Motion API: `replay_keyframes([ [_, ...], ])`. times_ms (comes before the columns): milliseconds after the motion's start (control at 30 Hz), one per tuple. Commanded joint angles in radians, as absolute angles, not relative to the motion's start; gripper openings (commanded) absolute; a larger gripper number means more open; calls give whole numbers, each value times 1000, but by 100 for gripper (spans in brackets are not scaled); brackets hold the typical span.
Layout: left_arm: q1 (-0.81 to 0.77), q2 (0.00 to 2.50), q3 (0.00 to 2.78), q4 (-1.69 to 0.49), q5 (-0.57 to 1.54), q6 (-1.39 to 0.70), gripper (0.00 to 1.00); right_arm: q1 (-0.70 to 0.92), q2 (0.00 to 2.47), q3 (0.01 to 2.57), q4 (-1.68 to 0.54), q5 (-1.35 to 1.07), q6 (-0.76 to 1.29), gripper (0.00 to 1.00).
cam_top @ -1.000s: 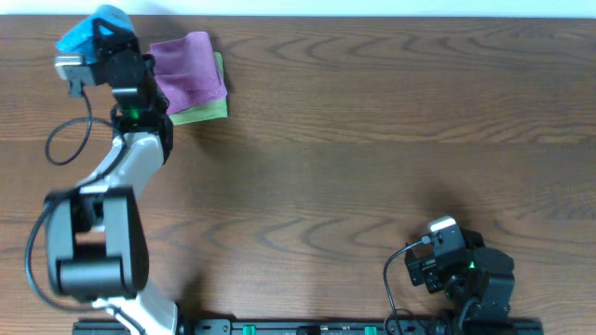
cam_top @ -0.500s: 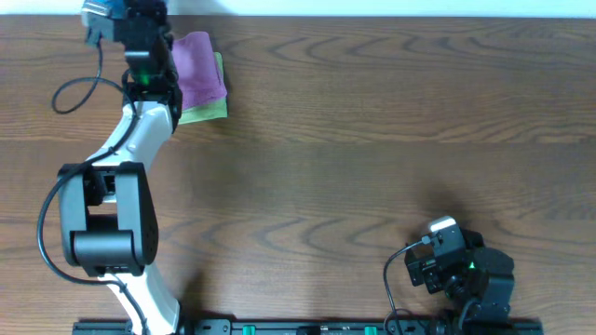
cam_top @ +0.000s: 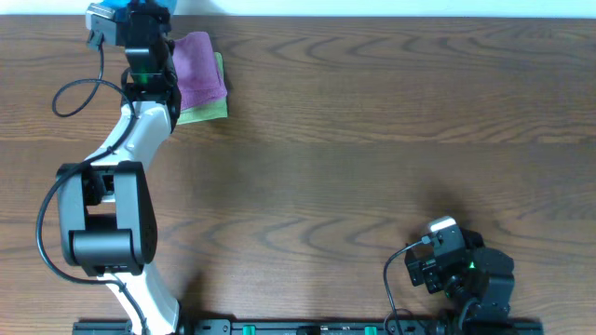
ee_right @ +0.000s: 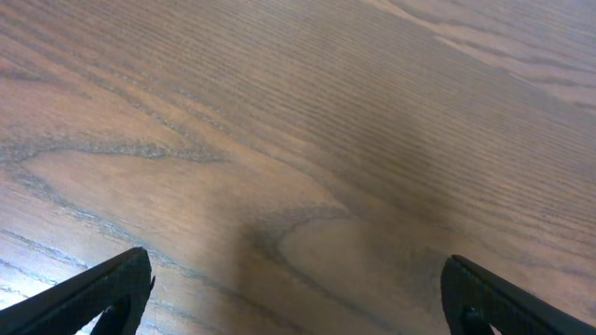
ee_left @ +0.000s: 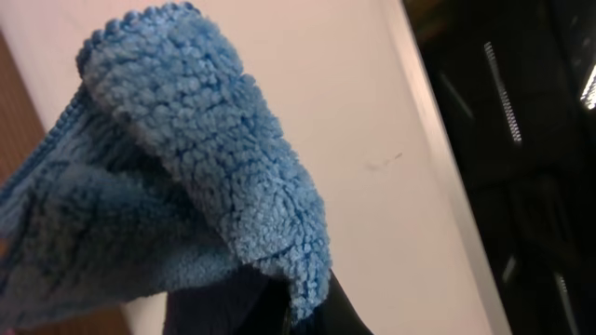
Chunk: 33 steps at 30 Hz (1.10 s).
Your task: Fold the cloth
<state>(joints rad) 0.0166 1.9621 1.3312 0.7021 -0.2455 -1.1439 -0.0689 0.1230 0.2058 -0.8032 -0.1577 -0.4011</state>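
Note:
I should let go of the sky-blue cloth with my left gripper on the far half of the pink folded cloth [cam_top: 196,53].
The sky-blue cloth [ee_left: 177,177] hangs bunched from my left gripper [ee_left: 279,312], which is shut on it. In the overhead view only a sliver of the cloth [cam_top: 116,6] shows at the back edge of the table, above the left gripper [cam_top: 130,11]. The left arm is stretched to the back left corner. My right gripper [ee_right: 298,298] is open and empty, low over bare wood; in the overhead view it [cam_top: 438,244] sits near the front right.
A pink folded cloth [cam_top: 197,69] lies on a light green folded cloth [cam_top: 207,110] just right of the left arm. The table's far edge [cam_top: 372,16] meets a white surface. The wood table [cam_top: 372,158] stretches between the arms.
The left gripper has carried the blue cloth from the far left toward the back edge and to the right, beside the pink cloth. The right arm has not moved.

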Motion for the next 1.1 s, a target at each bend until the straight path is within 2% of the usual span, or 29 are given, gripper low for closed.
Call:
replay_keyframes([
  [0, 41, 1964, 1340, 712, -229, -1121, 6, -77, 115, 200, -805, -165, -389, 99],
  [300, 107, 1964, 1340, 616, -130, -1076, 6, -77, 115, 200, -805, -165, -389, 99],
  [467, 106, 1966, 1340, 527, -130, -1076, 6, -77, 115, 200, -805, -165, -389, 99],
  [1067, 45, 1975, 1340, 484, -112, -1076, 6, -77, 115, 200, -805, -165, -389, 99],
])
